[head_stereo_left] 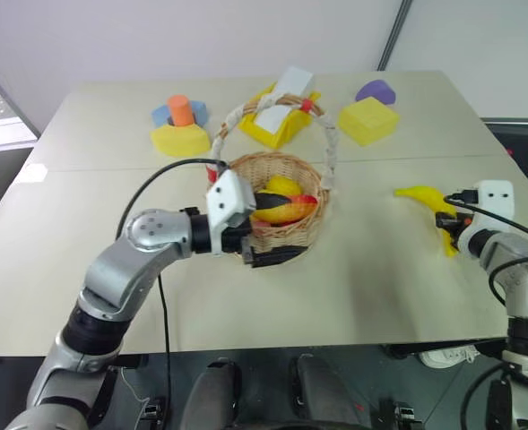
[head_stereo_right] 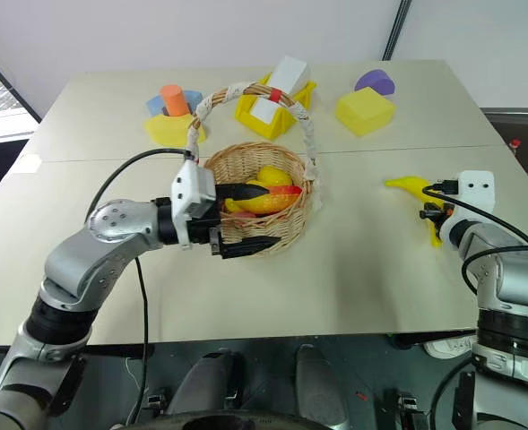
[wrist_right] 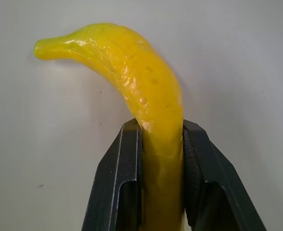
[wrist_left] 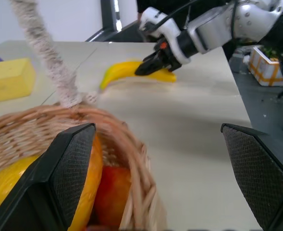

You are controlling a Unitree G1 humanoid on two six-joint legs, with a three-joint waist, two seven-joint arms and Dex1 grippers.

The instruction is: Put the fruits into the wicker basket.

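My right gripper needs to release the banana inside the wicker basket [head_stereo_left: 255, 192], behind the mango with the red blush.
The wicker basket [head_stereo_left: 292, 235] stands mid-table, its tall handle [head_stereo_left: 331, 143] arching over it. Inside lie a mango [head_stereo_left: 288, 210] with a red blush and another yellow fruit [head_stereo_left: 281, 185]. My left gripper [head_stereo_left: 277, 228] is open and straddles the basket's near rim [wrist_left: 117, 130], one finger over the fruits and one outside the wall. At the table's right side, the curved yellow banana [wrist_right: 146, 82] lies on the tabletop. My right gripper [head_stereo_left: 447, 224] is shut on the banana's near end; its tip [head_stereo_left: 407, 192] points toward the basket.
Behind the basket sits a yellow bin [head_stereo_left: 277, 130] with a white box. At the back right are a yellow foam block [head_stereo_left: 367, 121] and a purple one [head_stereo_left: 376, 90]. A foam stack with an orange cylinder [head_stereo_left: 180, 110] stands at the back left.
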